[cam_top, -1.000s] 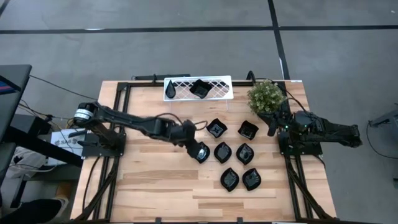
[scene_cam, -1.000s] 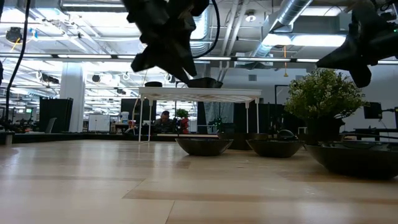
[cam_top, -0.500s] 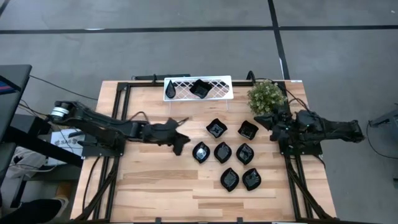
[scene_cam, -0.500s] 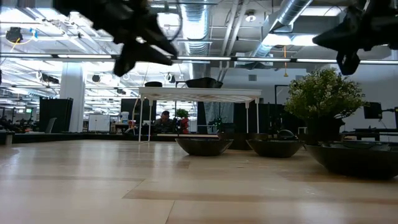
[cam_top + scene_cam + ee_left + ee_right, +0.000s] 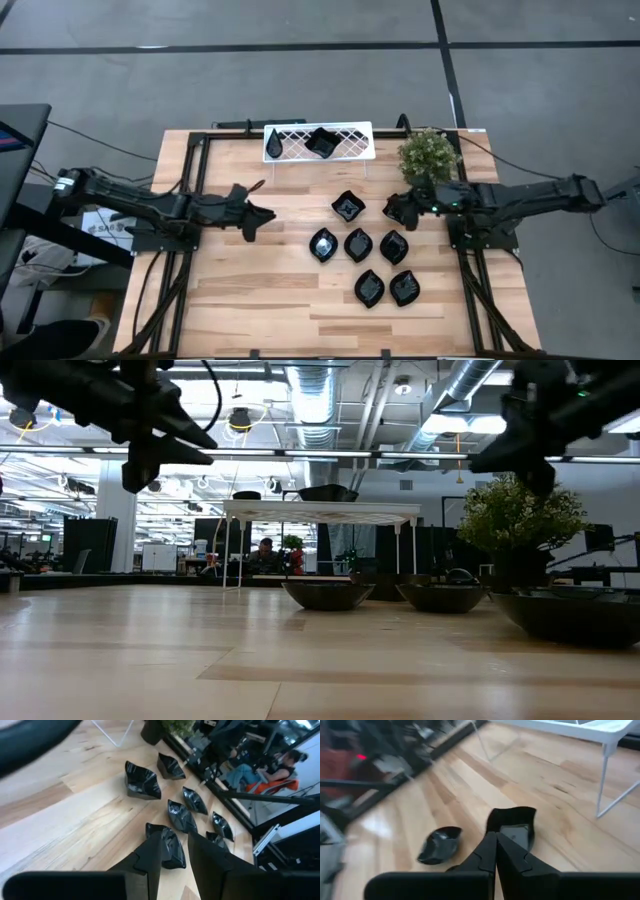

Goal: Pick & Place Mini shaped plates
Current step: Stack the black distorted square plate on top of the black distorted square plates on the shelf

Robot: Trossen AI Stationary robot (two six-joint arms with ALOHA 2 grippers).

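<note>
My right gripper needs to next move to the wavy square plate nearest the white wire rack and close on the plate's rack-side rim (image 5: 348,192) (image 5: 534,812).
Seven glossy black mini plates lie flat on the wooden table in a cluster, among them a leaf-shaped one (image 5: 322,244) and a wavy square one (image 5: 399,209). Two more plates (image 5: 320,141) sit on the white wire rack (image 5: 350,152). My left gripper (image 5: 252,216) hovers open and empty left of the cluster, which shows ahead of its fingers (image 5: 150,857). My right gripper (image 5: 392,208) is shut and empty in the air over the wavy square plate (image 5: 512,827). In the low view it (image 5: 525,460) hangs well above the table.
A small green bushy plant (image 5: 428,155) stands at the table's far right, just behind my right arm. The rack stands on thin legs at the far edge. Bare wood lies to the left of the cluster and along the near edge (image 5: 260,310).
My left gripper has drawn back from the leaf-shaped plate toward the table's left edge; that plate stays flat on the table. My right gripper has swung from beside the plant toward the table's left and now hangs over the wavy square plate.
</note>
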